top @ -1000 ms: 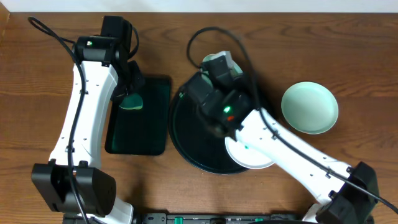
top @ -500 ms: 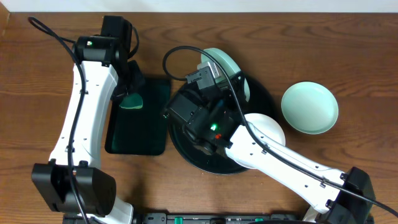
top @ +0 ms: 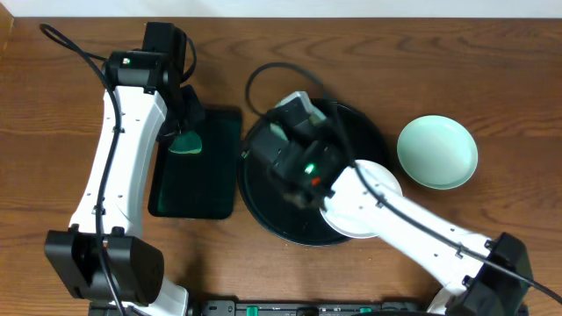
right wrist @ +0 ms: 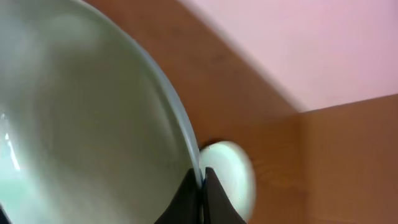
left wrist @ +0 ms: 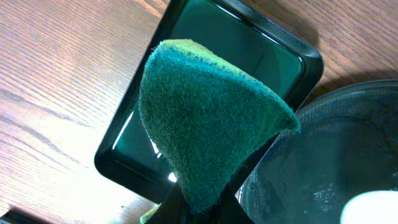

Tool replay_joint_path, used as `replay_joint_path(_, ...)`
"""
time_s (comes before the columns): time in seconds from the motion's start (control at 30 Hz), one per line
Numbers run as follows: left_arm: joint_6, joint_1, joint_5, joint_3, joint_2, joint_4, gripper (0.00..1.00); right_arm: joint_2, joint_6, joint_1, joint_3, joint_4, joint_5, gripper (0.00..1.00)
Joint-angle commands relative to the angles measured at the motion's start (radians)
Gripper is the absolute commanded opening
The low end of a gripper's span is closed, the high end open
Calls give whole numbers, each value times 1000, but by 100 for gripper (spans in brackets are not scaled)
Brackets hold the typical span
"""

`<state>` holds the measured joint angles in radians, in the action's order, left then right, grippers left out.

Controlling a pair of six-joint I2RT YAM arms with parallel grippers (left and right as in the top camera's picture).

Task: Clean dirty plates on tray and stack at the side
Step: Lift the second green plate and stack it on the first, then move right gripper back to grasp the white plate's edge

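Note:
Next, the right gripper releases the green plate on top of the plate on the wood table [top: 438,152] beside the round tray.
My right gripper [top: 286,132] [right wrist: 201,182] is shut on the rim of a green plate [right wrist: 81,112] and holds it tilted above the left part of the round black tray [top: 260,195]. The overhead view shows only a pale sliver of that plate [top: 278,132] beside the wrist. A second plate [top: 379,181] lies on the tray's right side, partly under my right arm. A third plate [top: 437,151] [right wrist: 235,169] sits on the table right of the tray. My left gripper [top: 184,139] [left wrist: 199,208] is shut on a green sponge [left wrist: 205,118], held above a rectangular tray.
The rectangular black tray [top: 204,189] [left wrist: 249,43] lies left of the round tray, whose rim [left wrist: 329,155] nearly touches it. My right arm's cable [top: 263,75] loops over the tray's back. Wood table surrounds both trays.
My right wrist shifted a little over the round tray with the plate, which stayed tilted and is now mostly hidden. The left arm has not moved.

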<state>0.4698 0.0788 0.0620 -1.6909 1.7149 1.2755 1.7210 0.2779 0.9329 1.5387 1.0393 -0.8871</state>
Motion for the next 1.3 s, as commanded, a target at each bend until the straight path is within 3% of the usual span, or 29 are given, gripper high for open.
replay_joint_path(0.0, -32, -5, 10, 6, 4, 7, 7, -14, 25, -111, 17, 0, 445, 1)
replay_joint_path(0.2, -32, -5, 10, 6, 4, 10, 7, -40, 24, -366, 18, 2, 819, 1)
replay_joint_path(0.4, -32, -5, 10, 6, 4, 10, 7, -107, 26, -756, 18, 36, 1071, 1)
replay_joint_path(0.67, -32, -5, 10, 6, 4, 2, 7, -109, 68, -1188, -40, 142, 956, 1)
replay_joint_path(0.83, -32, -5, 10, 6, 4, 2, 8, -109, 64, -1307, -167, 80, 953, 1)
replay_joint_path(1.13, -32, -5, 10, 6, 4, -1, 7, -109, 66, -1312, -524, -325, 958, 1)
replay_joint_path(1.2, -32, -5, 10, 6, 4, -3, 7, -109, 66, -1312, -534, -341, 959, 9)
replay_joint_path(1.27, -32, -5, 10, 6, 4, -5, 7, -109, 65, -1311, -532, -352, 970, 31)
